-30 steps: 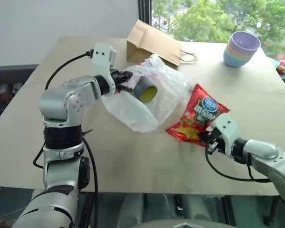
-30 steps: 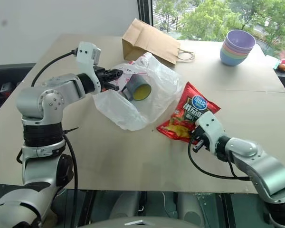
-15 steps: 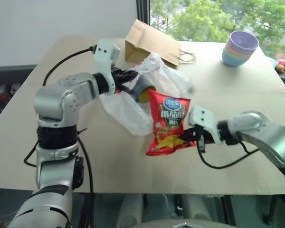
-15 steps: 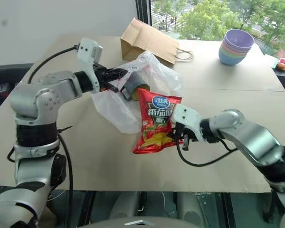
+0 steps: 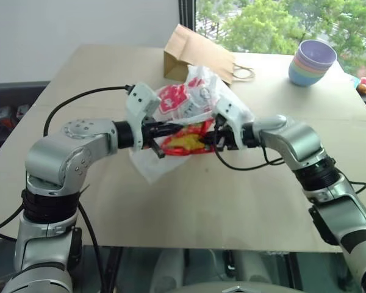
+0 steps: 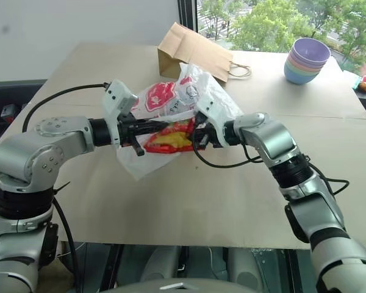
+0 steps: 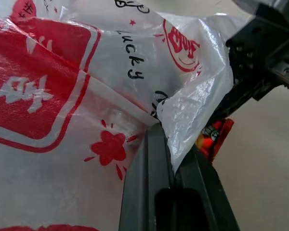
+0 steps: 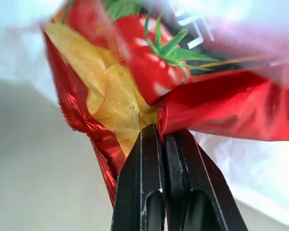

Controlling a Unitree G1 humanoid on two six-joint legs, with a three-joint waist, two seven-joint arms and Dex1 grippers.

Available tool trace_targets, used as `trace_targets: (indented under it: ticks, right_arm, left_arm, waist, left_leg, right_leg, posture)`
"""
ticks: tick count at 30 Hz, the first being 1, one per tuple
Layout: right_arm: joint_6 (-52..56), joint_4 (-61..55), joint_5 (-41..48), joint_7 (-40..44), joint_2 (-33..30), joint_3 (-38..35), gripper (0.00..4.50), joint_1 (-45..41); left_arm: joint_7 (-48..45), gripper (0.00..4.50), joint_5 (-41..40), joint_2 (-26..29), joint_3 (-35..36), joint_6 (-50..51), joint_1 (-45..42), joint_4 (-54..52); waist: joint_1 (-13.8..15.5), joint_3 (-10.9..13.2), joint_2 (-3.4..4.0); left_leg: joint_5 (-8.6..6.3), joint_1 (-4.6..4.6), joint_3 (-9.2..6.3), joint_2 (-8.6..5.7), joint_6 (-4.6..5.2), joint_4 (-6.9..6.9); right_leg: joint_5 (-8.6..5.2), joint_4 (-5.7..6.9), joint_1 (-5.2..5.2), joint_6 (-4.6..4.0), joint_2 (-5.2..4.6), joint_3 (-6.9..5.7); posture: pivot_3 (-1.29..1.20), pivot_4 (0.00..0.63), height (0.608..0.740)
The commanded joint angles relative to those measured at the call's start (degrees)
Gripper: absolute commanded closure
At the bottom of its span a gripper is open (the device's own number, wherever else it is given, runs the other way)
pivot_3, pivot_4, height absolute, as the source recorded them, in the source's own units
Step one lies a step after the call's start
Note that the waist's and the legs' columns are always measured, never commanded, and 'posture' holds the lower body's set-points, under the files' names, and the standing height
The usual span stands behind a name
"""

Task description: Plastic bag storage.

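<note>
Next, my right gripper releases the red snack packet inside the opening of the plastic bag (image 5: 195, 128), under its film.
The plastic bag (image 5: 192, 97), crinkly white film with red prints, hangs bunched above the middle of the table. My left gripper (image 5: 166, 129) is shut on the bag's edge film (image 7: 192, 110), pointing right. Coming from the right, my right gripper (image 5: 217, 135) is shut on the corner of a shiny red snack packet (image 5: 184, 140). The packet (image 8: 135, 82) lies level between the two grippers, partly under the bag's film, and the two sets of fingertips are close together. What else the bag holds is hidden by its folds.
A brown paper bag (image 5: 195, 54) lies at the table's far side behind the plastic bag. A stack of pastel bowls (image 5: 314, 61) stands far right. Bare tabletop (image 5: 189, 207) stretches from the grippers to the near edge.
My right gripper lifted the snack packet off the table on the right and carried it left to the bag. My left gripper drew the bag back toward me and rolled it.
</note>
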Motion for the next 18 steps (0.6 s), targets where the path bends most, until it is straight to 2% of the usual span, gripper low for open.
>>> trace_targets:
  ticks: [1,4,7,11,13,18]
  right_arm:
    - [0.6,1.5,-2.2,-8.4,6.1,-3.0,4.45,-1.7]
    - [0.4,4.3,-3.4,-12.8,11.9,-3.6,4.45,-2.0]
    - [2.7,3.6,-2.0,-11.9,12.1,-4.9,4.45,-0.3]
    - [10.0,-3.3,3.7,-8.4,7.3,-9.9,4.45,2.7]
    - [13.2,-2.9,6.2,-9.1,7.5,-13.3,4.45,2.3]
    - [14.5,-0.4,6.8,-10.6,8.6,-15.4,4.45,0.4]
  left_arm:
    - [2.3,4.50,-1.6,-2.6,1.9,-0.1,-1.5,-1.7]
    - [4.8,4.50,-3.5,-5.1,4.3,2.7,-2.8,-0.7]
    - [5.8,4.50,-6.5,-5.4,7.2,6.4,-3.8,-0.3]
    - [3.0,4.50,-4.5,-0.2,7.5,4.3,-2.5,2.7]
    - [0.1,4.50,-4.8,2.7,6.5,2.9,-1.1,3.2]
    - [-5.1,4.50,-6.4,6.5,5.8,1.6,0.5,3.3]
  waist:
    - [-0.1,0.0,0.01]
    - [-0.4,0.0,0.01]
    - [-0.5,0.0,0.02]
    - [-0.2,0.0,0.03]
    - [-0.3,0.0,0.04]
    - [-1.4,0.0,0.05]
  left_leg:
    - [0.00,0.01,0.00,0.00,0.00,0.00]
    - [0.01,0.02,-0.01,0.02,-0.01,0.00]
    - [0.01,0.03,0.01,0.02,-0.01,0.00]
    - [0.00,0.01,-0.04,0.00,-0.01,0.00]
    - [0.00,0.01,-0.02,-0.01,0.00,-0.01]
    - [0.00,0.07,-0.01,0.03,0.00,-0.08]
  right_leg:
    - [0.00,0.03,-0.01,0.00,0.01,0.00]
    - [0.00,0.13,-0.07,-0.02,0.04,0.01]
    - [0.00,0.15,-0.08,-0.02,0.04,0.03]
    - [0.00,0.12,-0.06,-0.01,0.00,-0.01]
    - [0.00,0.11,-0.06,-0.01,0.01,-0.02]
    - [-0.01,0.13,-0.08,-0.02,0.06,0.00]
  posture:
    - [0.00,0.150,0.740]
    - [0.00,0.150,0.740]
    - [0.00,0.150,0.740]
    - [0.00,0.150,0.740]
    - [0.00,0.150,0.740]
    - [0.00,0.150,0.740]
